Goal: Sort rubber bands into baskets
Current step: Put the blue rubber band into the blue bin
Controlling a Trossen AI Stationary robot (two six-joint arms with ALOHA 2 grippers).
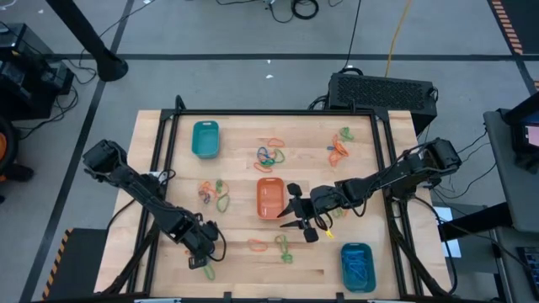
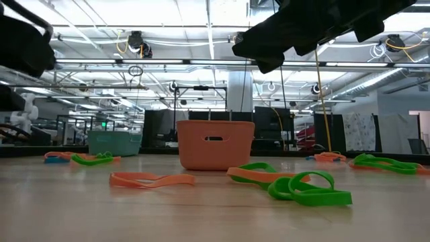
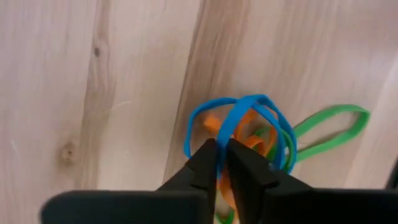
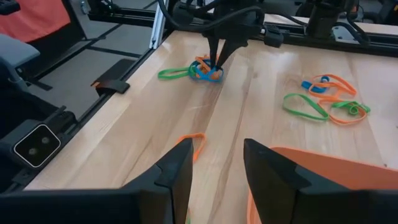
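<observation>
Next, I open my left gripper, which pinches the blue rubber band where it crosses the orange rubber band, and take the blue rubber band's outer loop (image 3: 214, 102) first.
A small tangle of blue, orange and green rubber bands (image 3: 261, 134) lies on the wooden table near its front left corner (image 1: 208, 269). My left gripper (image 3: 222, 146) stands over the tangle and is shut on a blue band. An orange basket (image 1: 269, 198) stands at the table's middle. My right gripper (image 1: 292, 215) hovers open just beside its near right corner, holding nothing. One teal basket (image 1: 205, 139) stands at the far left. Another teal basket (image 1: 357, 265), at the near right, holds blue bands. My left gripper pinches one strand of the blue band (image 3: 231, 124) between its two fingertips (image 3: 205, 155). The fingers come from above, pointing steeply down. The band stays tangled with the orange and green ones, and the tangle rests on the table.
Loose clusters of bands lie left of the orange basket (image 1: 215, 194), beyond it (image 1: 269, 154), at the far right (image 1: 339, 145) and near the front (image 1: 282, 246). Dark frame rails (image 1: 164, 151) run along the table's sides. Bare wood lies between the clusters.
</observation>
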